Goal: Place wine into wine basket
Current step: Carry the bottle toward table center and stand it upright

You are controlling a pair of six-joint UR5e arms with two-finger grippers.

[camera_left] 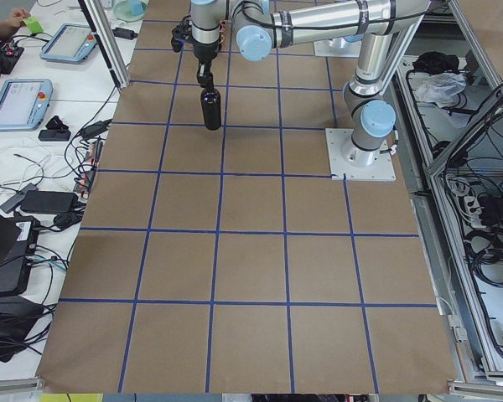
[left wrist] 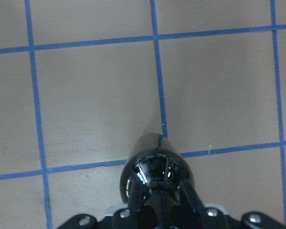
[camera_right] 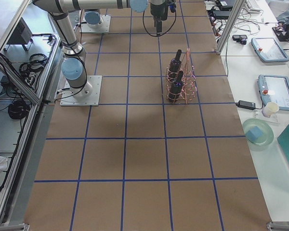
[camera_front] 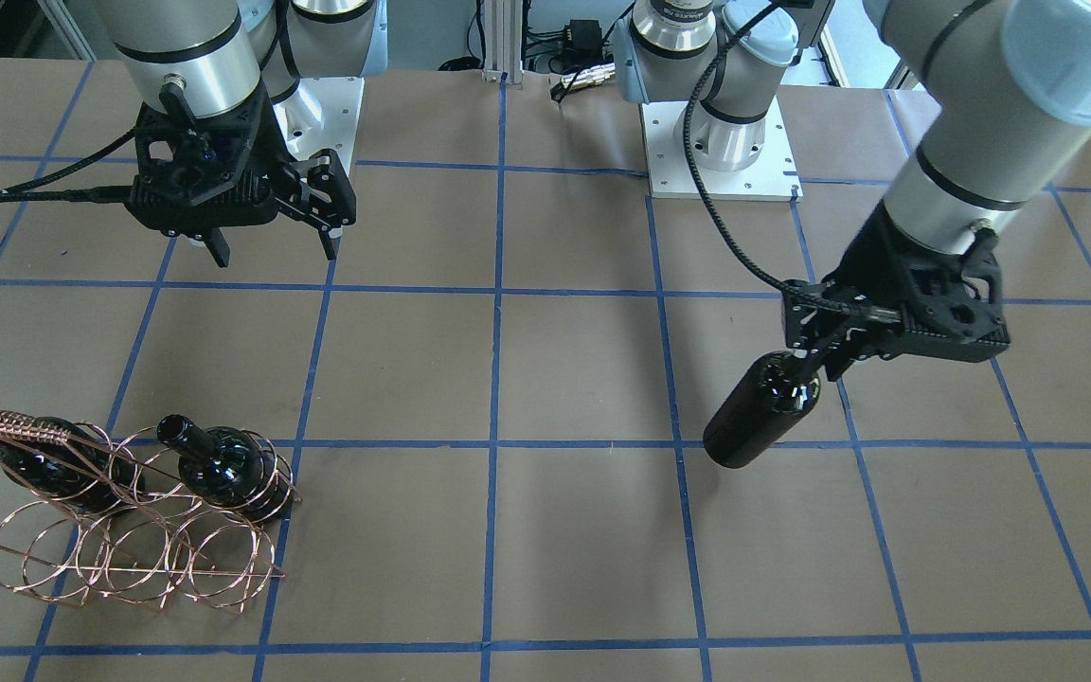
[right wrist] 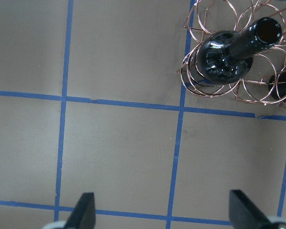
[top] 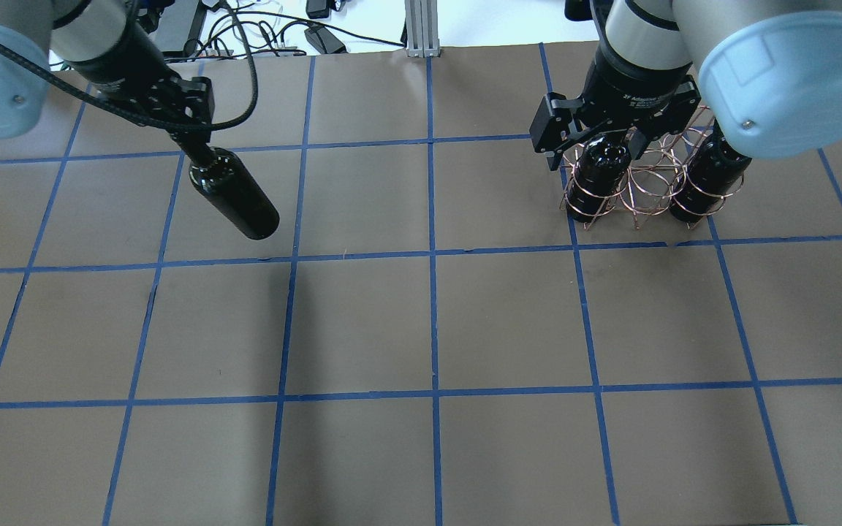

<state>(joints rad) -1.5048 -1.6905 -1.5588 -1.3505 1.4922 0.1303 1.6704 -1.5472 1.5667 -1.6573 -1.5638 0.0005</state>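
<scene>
I will use my left gripper to set the wine bottle down inside the mid-table blue tape square [camera_front: 586, 335], near the square's line on the robot's side.
My left gripper [camera_front: 806, 365] is shut on the neck of a dark glass wine bottle [camera_front: 761, 412] and holds it upright above the table, base down. The bottle also shows in the overhead view [top: 234, 196] and between the fingers in the left wrist view [left wrist: 157, 164]. The copper wire wine basket [camera_front: 10, 426] stands on the table's other side and holds two more dark bottles [camera_front: 223, 469] [camera_front: 44, 464], with an empty ring between them [top: 647, 183]. My right gripper [camera_front: 273, 251] is open and empty, raised, set back from the basket towards the robot's base.
The brown table top carries a grid of blue tape [top: 432, 252]. The two arm base plates [camera_front: 721, 142] [camera_front: 323, 109] sit at the robot's edge. Cables and screens lie on side benches [camera_left: 33, 92].
</scene>
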